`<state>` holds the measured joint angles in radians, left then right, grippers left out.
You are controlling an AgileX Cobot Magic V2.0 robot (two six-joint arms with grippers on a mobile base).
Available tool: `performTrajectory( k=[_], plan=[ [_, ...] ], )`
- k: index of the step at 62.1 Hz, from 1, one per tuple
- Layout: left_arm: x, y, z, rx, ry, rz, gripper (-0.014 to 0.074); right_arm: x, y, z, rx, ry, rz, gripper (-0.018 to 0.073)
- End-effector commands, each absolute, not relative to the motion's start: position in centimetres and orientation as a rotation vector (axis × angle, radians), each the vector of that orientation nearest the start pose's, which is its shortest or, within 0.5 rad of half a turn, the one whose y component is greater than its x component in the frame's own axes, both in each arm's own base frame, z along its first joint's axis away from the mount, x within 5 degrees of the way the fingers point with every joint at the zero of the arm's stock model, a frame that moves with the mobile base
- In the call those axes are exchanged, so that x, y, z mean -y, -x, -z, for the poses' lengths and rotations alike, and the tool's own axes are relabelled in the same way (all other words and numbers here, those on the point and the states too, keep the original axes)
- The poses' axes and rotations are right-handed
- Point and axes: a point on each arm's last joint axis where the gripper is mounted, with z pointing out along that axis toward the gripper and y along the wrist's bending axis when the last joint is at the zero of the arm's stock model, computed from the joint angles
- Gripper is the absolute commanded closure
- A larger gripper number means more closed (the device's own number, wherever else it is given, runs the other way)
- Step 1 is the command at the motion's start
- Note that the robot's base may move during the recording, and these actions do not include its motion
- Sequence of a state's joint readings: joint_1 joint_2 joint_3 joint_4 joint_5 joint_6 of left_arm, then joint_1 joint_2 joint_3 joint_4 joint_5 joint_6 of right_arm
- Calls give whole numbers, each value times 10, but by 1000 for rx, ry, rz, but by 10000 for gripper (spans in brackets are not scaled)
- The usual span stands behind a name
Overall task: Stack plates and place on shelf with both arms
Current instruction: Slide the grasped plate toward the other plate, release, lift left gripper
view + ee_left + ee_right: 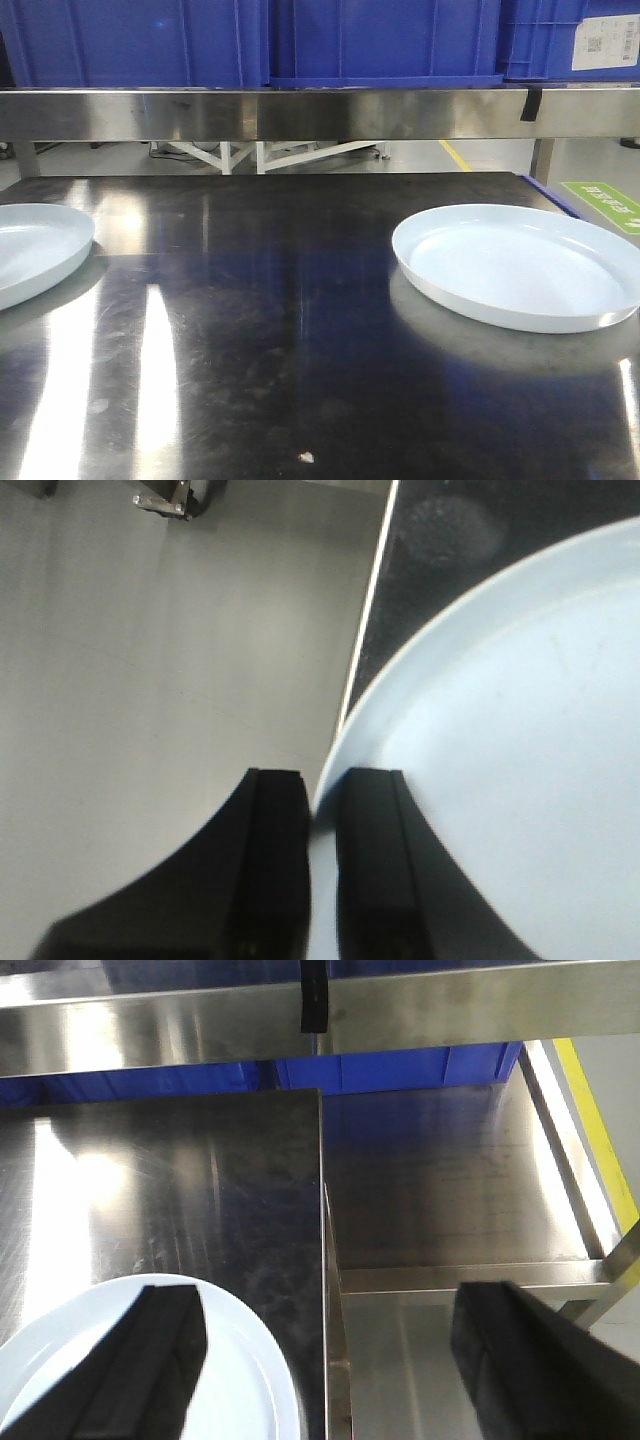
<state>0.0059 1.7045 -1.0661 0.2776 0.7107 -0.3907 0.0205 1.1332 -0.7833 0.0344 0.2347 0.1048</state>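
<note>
Next, my left gripper sets its plate free on the bare dark tabletop (230,264) next to the other plate.
Two pale bluish-white plates lie on the dark tabletop (300,330): the left plate (30,250) is cut off by the frame edge, the right plate (515,265) is in full view. Neither gripper shows in the front view. In the left wrist view my left gripper (322,815) is shut on the rim of the left plate (520,740), one finger inside the rim and one outside; that rim juts past the table's left edge. My right gripper (330,1355) is open, its left finger (150,1360) over the right plate (240,1390). The shelf rail (300,112) runs behind the table.
Blue crates (250,40) sit on the shelf above the rail. A black strap (531,102) hangs on the rail at the right. To the right of the table's edge lies a lower steel surface (450,1180). Grey floor (150,680) shows left of the table.
</note>
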Motion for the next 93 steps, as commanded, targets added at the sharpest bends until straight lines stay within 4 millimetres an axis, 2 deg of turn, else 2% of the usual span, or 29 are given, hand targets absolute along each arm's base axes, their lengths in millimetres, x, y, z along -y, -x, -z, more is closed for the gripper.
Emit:
performTrajectory(
  k=[1, 9, 23, 33, 45, 50, 68, 74, 80, 89, 93],
  plan=[
    [-15, -334, -222, -2707, 313, -175, 499, -5, -245, -330, -1944, -110, -106, -54],
    [-1, -338, -247, -2643, 281, -127, 499, -5, -245, -330, -1944, -109, -106, -54],
    [58, -340, -281, -2559, 101, 30, 499, -5, -245, -330, -1944, -109, -106, -54],
    [111, -331, -289, -2526, -66, 140, 499, -5, -245, -330, -1947, -109, -107, -54],
    [155, -319, -286, -2499, -231, 205, 499, -5, -245, -329, -1952, -109, -106, -54],
    [163, -317, -283, -2502, -260, 212, 499, -5, -244, -329, -1956, -109, -106, -54],
    [163, -318, -282, -2503, -268, 199, 496, -5, -244, -327, -1973, -110, -106, -54],
    [163, -318, -282, -2502, -269, 197, 465, -5, -244, -327, -1973, -110, -106, -54],
    [162, -318, -281, -2498, -304, 172, 343, -5, -244, -327, -1973, -110, -106, -54],
    [161, -317, -281, -2507, -320, 144, 66, -5, -244, -327, -1973, -110, -106, -54],
    [160, -318, -281, -2507, -321, 131, 30, -5, -244, -327, -1973, -110, -106, -54]
  ],
)
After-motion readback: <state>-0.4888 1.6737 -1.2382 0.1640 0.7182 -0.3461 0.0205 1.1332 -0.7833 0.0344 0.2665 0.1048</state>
